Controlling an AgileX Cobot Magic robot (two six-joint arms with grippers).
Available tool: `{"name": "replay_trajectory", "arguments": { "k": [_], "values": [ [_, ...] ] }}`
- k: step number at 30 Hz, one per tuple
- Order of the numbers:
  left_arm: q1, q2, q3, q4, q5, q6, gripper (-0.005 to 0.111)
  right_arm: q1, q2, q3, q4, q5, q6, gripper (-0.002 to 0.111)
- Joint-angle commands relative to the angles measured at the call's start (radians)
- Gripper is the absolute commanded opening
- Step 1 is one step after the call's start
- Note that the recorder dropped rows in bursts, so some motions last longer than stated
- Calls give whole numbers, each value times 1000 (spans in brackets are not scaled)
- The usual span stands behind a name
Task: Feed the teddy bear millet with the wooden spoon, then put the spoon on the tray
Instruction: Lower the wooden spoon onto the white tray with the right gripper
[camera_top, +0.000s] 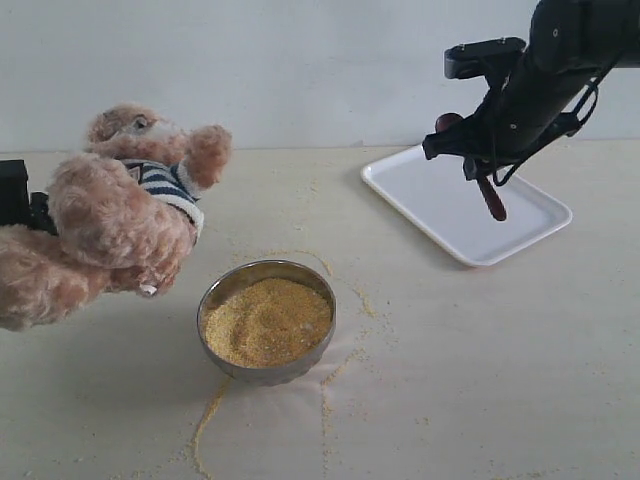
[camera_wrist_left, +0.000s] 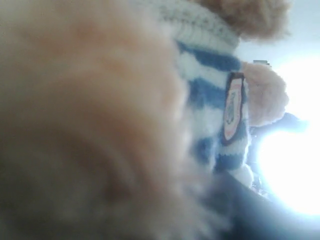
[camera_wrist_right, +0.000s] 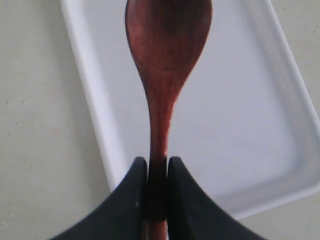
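My right gripper has the wooden spoon. Next, I set it down with that gripper inside the white tray's long edge (camera_top: 448, 209) (camera_wrist_right: 147, 100) facing the metal bowl.
The fluffy teddy bear (camera_top: 110, 220) in its striped shirt hangs tilted at the left, near the round metal bowl (camera_top: 329, 296) of millet (camera_top: 267, 320). Its fur (camera_wrist_left: 100, 125) fills the left wrist view and hides the left jaws, apart from one dark finger (camera_wrist_left: 285, 220). The left gripper looks shut on the bear. My right gripper (camera_wrist_right: 158, 167) is shut on the handle of the wooden spoon (camera_wrist_right: 167, 45). It holds the spoon (camera_top: 490, 198) over the white tray (camera_top: 430, 200), and the spoon's bowl is empty.
Loose millet trails (camera_top: 205, 420) lie scattered on the cloth around and in front of the bowl. The left arm's black housing (camera_top: 14, 192) shows at the left edge behind the bear. A pale wall runs along the back of the table.
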Motion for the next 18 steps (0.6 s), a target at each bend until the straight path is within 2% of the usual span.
{"name": "replay_trajectory", "arguments": {
  "k": [1,6,10,18],
  "values": [
    [-3,-5,-18,-16,36,-17,5,-7,18,-7,-1,-62,8,0],
    [-5,-5,-49,-16,36,-17,5,-7,20,-7,-9,-156,31,0],
    [-16,-5,-51,-16,36,-17,5,-7,27,-7,-49,-166,31,0],
    [-86,-5,-58,-16,36,-17,5,-7,89,-7,-54,-215,52,0]
  ]
}}
